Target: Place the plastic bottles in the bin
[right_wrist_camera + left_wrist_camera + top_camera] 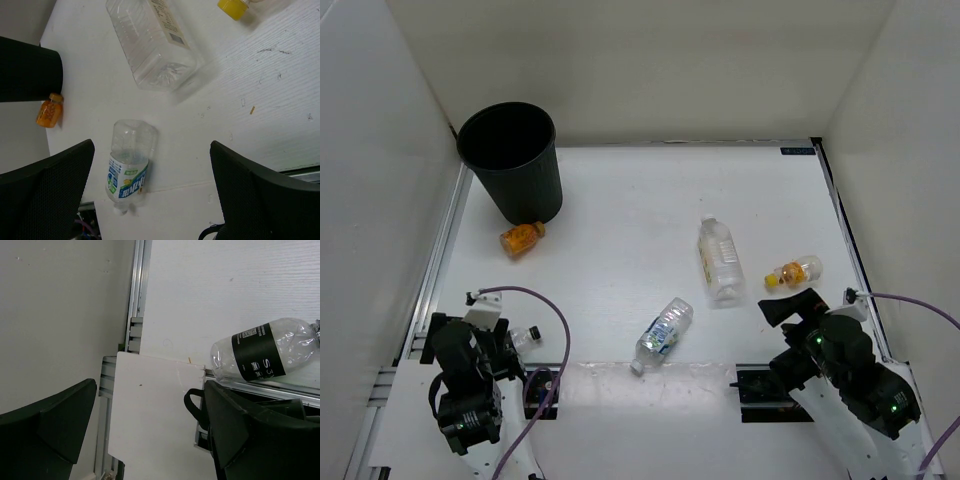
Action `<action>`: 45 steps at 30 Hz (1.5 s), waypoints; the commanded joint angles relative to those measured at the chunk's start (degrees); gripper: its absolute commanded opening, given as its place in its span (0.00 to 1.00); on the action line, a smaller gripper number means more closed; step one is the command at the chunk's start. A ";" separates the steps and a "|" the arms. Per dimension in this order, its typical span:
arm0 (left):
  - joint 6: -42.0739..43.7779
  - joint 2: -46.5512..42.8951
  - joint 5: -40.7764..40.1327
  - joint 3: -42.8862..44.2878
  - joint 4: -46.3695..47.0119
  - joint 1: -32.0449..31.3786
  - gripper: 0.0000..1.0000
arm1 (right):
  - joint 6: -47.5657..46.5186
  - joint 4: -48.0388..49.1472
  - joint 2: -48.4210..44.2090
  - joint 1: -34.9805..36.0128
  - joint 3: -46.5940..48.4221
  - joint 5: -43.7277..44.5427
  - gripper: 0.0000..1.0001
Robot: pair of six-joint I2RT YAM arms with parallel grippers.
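Note:
The clear bottle has a black label. My left gripper needs to go to it next and close on the bottle's cap end (533, 333) (316, 329).
The black bin (510, 160) stands at the back left. One stubby orange-filled bottle (521, 238) lies at its foot. A clear bottle (720, 260) lies mid-table, with a second orange-filled bottle (795, 271) just right of it. Nearer the front lies a bottle with a blue-green label (664, 335). A clear bottle with a black label (262, 355) rests by the left arm's base, beside the right finger. My left gripper (150, 425) is open over the table's left front corner, holding nothing. My right gripper (152, 185) is open and empty over the table's right front, to the right of the blue-green bottle (129, 167).
White walls close in the table on the left, back and right. An aluminium rail (136, 300) runs along the left edge. A purple cable (545, 305) loops by the left arm, another (920, 305) by the right arm.

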 commanded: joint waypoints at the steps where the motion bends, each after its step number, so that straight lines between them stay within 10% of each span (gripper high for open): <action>1: -3.11 1.63 0.32 1.90 -4.40 0.38 1.00 | -1.31 -5.09 0.97 -0.19 0.52 -0.80 1.00; 8: 3.39 6.79 -2.14 1.36 -4.40 2.04 1.00 | -10.86 1.75 2.20 -0.19 -1.41 -6.58 1.00; 16: 0.22 35.98 17.79 21.32 -4.40 2.05 1.00 | -23.86 8.19 23.62 -1.24 5.34 -10.91 1.00; 27: 27.45 48.47 31.44 8.94 -4.40 2.05 1.00 | -40.03 -0.09 56.87 4.55 23.46 2.27 1.00; 38: 13.41 60.18 17.30 3.95 7.74 -32.73 1.00 | -43.93 14.24 66.80 1.75 32.08 -8.52 1.00; 45: 21.58 53.40 14.38 2.17 0.45 -39.25 1.00 | -42.70 17.67 75.14 -2.56 35.23 -15.39 1.00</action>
